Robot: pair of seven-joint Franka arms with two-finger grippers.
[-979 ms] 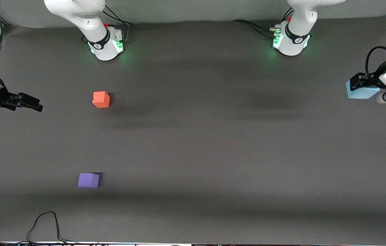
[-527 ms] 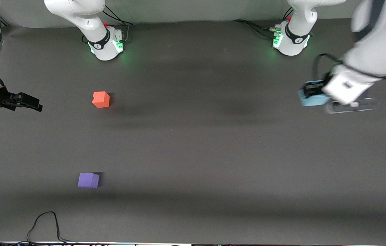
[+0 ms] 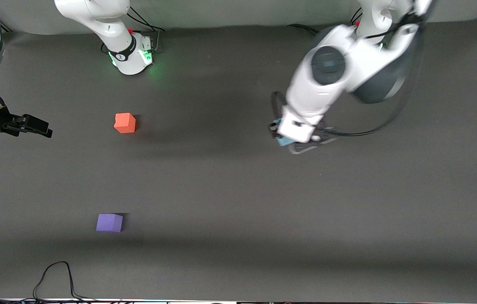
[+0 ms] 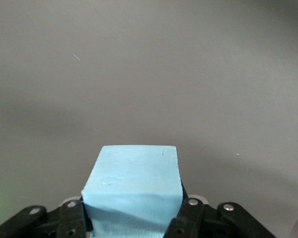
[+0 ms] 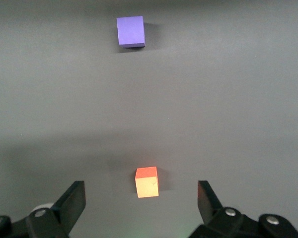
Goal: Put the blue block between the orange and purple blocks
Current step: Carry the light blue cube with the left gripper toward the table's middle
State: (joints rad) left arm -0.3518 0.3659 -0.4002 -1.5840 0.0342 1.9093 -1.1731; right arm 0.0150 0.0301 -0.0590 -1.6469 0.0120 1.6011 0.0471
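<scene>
My left gripper is going to let go of the blue block on the bare mat (image 3: 225, 151), at a place between the block's present spot and the orange block.
The blue block (image 4: 134, 186) is clamped between my left gripper's (image 4: 133, 218) fingers. In the front view only a sliver of the blue block (image 3: 281, 140) shows under the left gripper (image 3: 282, 137), which hangs over the middle of the mat. The orange block (image 3: 125, 123) sits on the mat toward the right arm's end. The purple block (image 3: 109, 223) sits nearer the front camera than the orange one. My right gripper (image 3: 37, 127) is open and empty at the right arm's end of the table. Its wrist view shows its open fingers (image 5: 139, 203), the orange block (image 5: 147, 182) and the purple block (image 5: 130, 31).
A dark grey mat (image 3: 238, 190) covers the table. A black cable (image 3: 54, 278) loops onto the mat at its near edge, nearer the front camera than the purple block. The two arm bases (image 3: 130, 52) stand along the back edge.
My left arm has swung the blue block from the left arm's end of the table to over the middle of the mat. The right arm and the other blocks have not moved.
</scene>
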